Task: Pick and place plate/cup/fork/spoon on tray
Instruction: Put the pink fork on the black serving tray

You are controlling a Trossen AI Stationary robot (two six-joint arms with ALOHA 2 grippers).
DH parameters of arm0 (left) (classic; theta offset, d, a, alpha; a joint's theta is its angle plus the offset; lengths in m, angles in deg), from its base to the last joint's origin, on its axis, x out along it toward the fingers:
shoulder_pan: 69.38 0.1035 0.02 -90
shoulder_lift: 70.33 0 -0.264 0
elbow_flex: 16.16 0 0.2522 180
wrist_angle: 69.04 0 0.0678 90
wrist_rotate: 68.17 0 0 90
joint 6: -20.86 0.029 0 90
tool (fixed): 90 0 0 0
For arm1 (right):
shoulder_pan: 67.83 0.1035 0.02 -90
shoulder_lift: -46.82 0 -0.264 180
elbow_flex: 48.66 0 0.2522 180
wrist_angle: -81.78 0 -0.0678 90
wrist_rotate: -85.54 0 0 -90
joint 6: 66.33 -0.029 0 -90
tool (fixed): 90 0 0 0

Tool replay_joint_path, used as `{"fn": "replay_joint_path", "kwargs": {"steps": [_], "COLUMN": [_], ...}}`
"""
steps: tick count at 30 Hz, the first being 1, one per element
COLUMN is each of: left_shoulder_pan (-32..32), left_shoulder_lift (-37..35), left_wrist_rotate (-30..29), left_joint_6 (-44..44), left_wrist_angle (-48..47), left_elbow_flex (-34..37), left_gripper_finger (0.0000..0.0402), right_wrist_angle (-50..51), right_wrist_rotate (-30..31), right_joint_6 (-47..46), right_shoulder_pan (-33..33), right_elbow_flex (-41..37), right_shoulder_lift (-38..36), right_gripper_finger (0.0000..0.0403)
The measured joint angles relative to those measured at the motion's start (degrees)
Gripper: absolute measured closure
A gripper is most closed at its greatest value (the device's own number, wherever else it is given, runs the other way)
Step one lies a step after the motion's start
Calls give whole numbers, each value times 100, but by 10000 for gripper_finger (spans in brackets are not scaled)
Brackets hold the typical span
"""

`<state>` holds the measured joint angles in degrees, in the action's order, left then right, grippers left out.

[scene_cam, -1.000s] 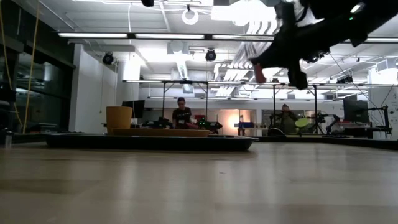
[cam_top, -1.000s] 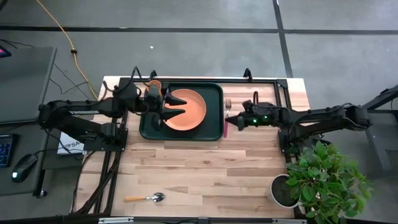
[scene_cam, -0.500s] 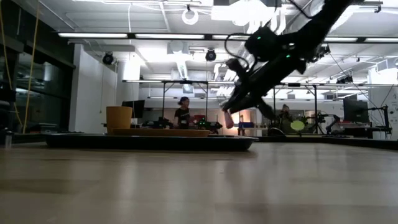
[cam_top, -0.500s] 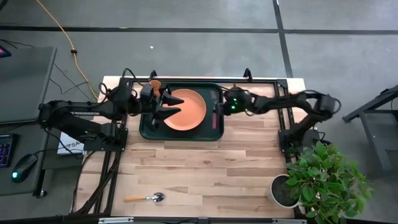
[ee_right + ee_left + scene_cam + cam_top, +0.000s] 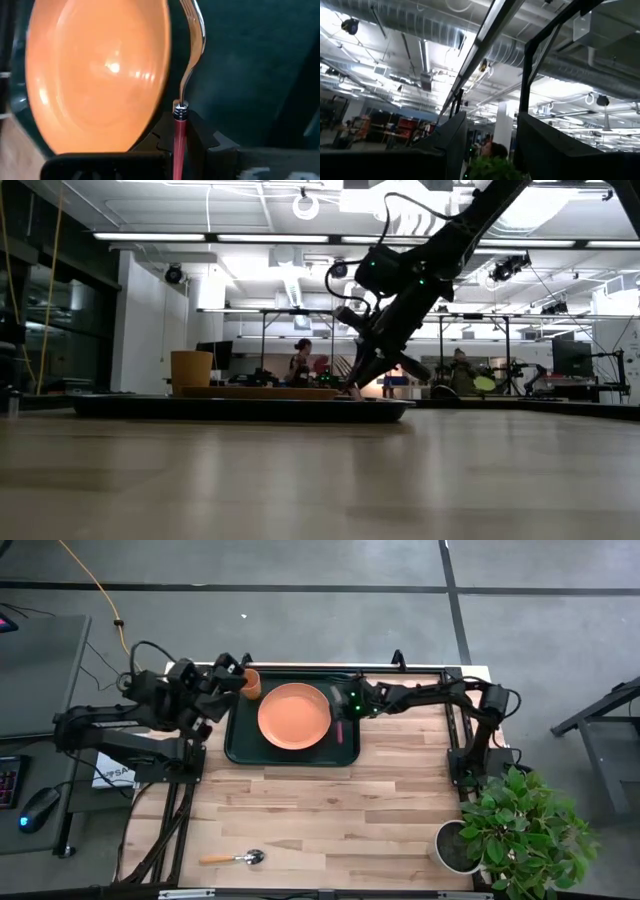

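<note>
Next, I should lower the pink-handled fork, now held over the tray beside the plate, and only then open my right gripper to let it go between the orange plate and the green tray's side rim (image 5: 346, 720) (image 5: 230, 102).
The orange plate (image 5: 293, 716) lies flat in the dark green tray (image 5: 232, 745) at the table's far side. The orange cup (image 5: 251, 684) stands upright in the tray's far left corner. My right gripper (image 5: 345, 708) is over the tray's right part, beside the plate, shut on the pink-handled fork (image 5: 192, 45). My left gripper (image 5: 230, 670) is open and empty, drawn back beyond the tray's far left corner and tipped upward. The orange-handled spoon (image 5: 235, 858) lies flat near the table's near edge. My right gripper pinches the fork's pink handle (image 5: 178, 131), just behind the metal neck, between its two fingers. The fingers come from the table's right, slanting down, and lie across the fork. The handle's free end (image 5: 352, 390) hangs low over the tray; whether it touches I cannot tell.
A potted plant (image 5: 510, 825) stands at the table's near right corner. A black frame rail (image 5: 420, 668) runs along the table's far edge behind the tray. Bare wood lies between the tray and the spoon.
My right gripper has carried the fork toward the table's left edge and down, from beside the tray to low over its right part next to the plate. My left gripper has drawn back from over the plate toward the left edge and tipped upward.
</note>
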<state>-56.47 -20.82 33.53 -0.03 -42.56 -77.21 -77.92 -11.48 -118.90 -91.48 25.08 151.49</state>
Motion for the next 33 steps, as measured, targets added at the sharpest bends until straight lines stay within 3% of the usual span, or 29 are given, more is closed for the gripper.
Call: {"fn": "replay_joint_path", "kwargs": {"steps": [12, 18, 33], "left_shoulder_pan": [0, 0, 0], "left_shoulder_lift": [-113, -113, -119], "left_wrist_rotate": [-2, -3, -10], "left_joint_6": [-93, -101, 94], "left_wrist_angle": [-3, 7, 75], "left_elbow_flex": [0, 2, 4], "left_gripper_finger": [241, 241, 241], "right_wrist_angle": [-3, -482, -677], "right_wrist_rotate": [332, -207, -307], "right_joint_6": [-989, -1364, -1581], "right_shoulder_pan": [-113, -96, -58], "right_elbow_flex": [23, 25, 303], "right_shoulder_lift": [94, 446, 485], "right_gripper_finger": [398, 398, 398]}}
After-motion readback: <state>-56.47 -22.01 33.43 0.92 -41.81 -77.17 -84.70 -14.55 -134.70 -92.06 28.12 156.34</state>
